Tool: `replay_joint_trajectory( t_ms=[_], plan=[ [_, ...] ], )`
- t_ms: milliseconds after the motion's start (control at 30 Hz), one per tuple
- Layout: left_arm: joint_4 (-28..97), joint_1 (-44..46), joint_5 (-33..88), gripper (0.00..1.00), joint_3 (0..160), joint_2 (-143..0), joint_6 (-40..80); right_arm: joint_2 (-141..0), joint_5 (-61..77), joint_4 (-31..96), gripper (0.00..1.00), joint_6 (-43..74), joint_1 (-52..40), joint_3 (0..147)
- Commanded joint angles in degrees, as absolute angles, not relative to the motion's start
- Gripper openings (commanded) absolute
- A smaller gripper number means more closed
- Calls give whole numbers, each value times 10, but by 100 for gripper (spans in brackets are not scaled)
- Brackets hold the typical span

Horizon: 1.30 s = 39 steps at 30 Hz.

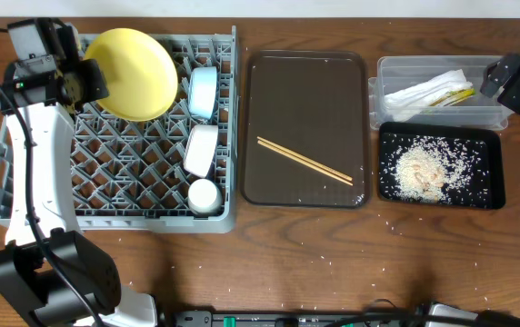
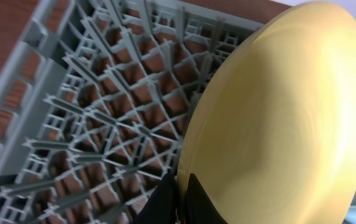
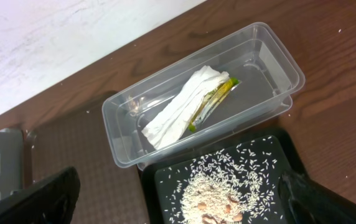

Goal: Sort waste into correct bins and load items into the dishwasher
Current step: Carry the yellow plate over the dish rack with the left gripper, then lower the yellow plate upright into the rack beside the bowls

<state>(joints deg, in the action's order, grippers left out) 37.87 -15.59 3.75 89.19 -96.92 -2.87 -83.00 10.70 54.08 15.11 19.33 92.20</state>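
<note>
The yellow plate is still held at a slant above the rack's wires, so the robot's left gripper needs to stay shut on the rim (image 1: pixel 175 84) and lower the plate into the rack beside the light blue bowl.
My left gripper (image 1: pixel 92 82) is shut on the rim of the round yellow plate (image 1: pixel 137 73), which stands tilted over the back of the grey dishwasher rack (image 1: pixel 124 163). In the left wrist view the black fingers (image 2: pixel 165 202) pinch the plate (image 2: pixel 277 124) edge above the rack grid (image 2: pixel 103 118). A light blue bowl (image 1: pixel 204 91), a white bowl (image 1: pixel 201 150) and a white cup (image 1: pixel 204 195) stand in the rack. The chopsticks (image 1: pixel 304 161) lie on the brown tray (image 1: pixel 305 82). My right gripper (image 1: pixel 505 77) hangs open and empty over the bins (image 3: pixel 181 199).
The clear tub (image 1: pixel 387 68) holds a white napkin (image 3: pixel 178 112) and a yellow-green wrapper (image 3: pixel 215 99). The black tray (image 1: pixel 492 168) in front of it holds rice crumbs (image 1: pixel 424 168). Loose grains (image 1: pixel 396 227) dot the table near the front edge.
</note>
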Motion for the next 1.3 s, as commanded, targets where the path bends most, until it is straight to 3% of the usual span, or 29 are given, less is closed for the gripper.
replay_joint_trajectory(
  t_ms=[0,633,800,967,1033,1267],
  plan=[
    [367,-158,10,7,876,-955,-60,-829,110,541,99,158,195,929],
    [357,-108,-57,7,837,-955,-60,-829,109,541,99,158,195,929],
    [366,-77,-3,8,837,-955,-60,-829,110,541,99,158,195,929],
    [387,-41,127,17,836,-958,-60,-829,110,541,99,158,195,929],
    [392,-28,131,23,836,-964,-60,-829,110,541,99,158,195,929],
    [388,24,133,26,835,-1014,-74,-829,109,541,99,158,195,929]
  ],
)
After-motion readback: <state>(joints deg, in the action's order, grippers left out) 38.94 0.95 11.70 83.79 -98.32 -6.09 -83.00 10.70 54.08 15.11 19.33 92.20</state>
